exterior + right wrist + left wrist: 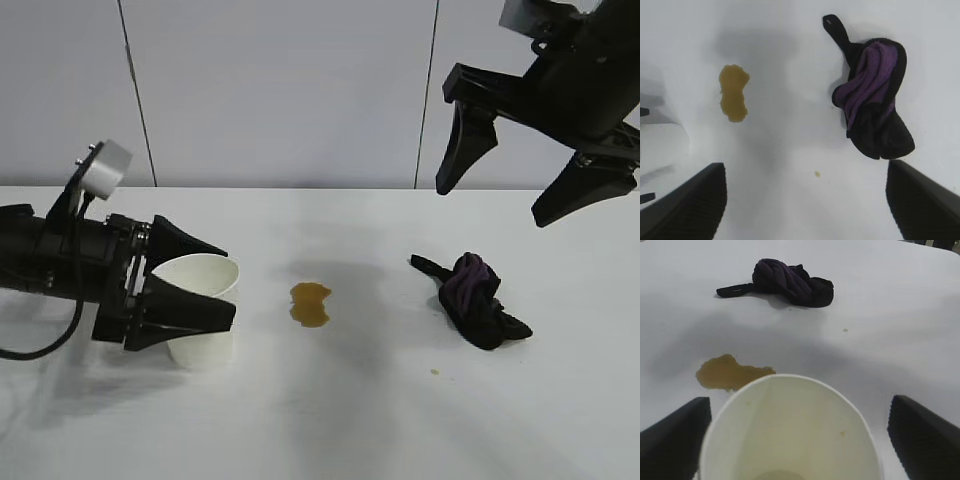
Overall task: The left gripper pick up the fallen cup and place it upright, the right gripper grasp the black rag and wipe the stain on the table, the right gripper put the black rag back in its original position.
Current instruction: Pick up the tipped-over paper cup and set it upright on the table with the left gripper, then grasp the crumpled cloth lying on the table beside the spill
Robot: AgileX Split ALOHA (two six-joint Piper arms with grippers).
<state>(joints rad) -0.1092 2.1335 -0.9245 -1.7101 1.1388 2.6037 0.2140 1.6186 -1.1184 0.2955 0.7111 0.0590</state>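
Observation:
Next, my right gripper moves down to the black rag and closes on the purplish folds (470,284) (870,82) in the middle of the rag.
The white paper cup (200,312) stands upright on the table (350,420) at the left, its mouth up. My left gripper (228,285) is open, with one finger on each side of the cup; in the left wrist view the cup (790,435) sits between the spread fingers (675,435), with a thin gap on one side. The amber stain (310,303) lies just right of the cup. The black rag (475,300) with purplish folds lies further right. My right gripper (492,205) hangs open and empty above the rag (872,100).
A tiny brown speck (434,372) lies on the table in front of the rag, and shows in the right wrist view (817,173). A grey panelled wall stands behind the table.

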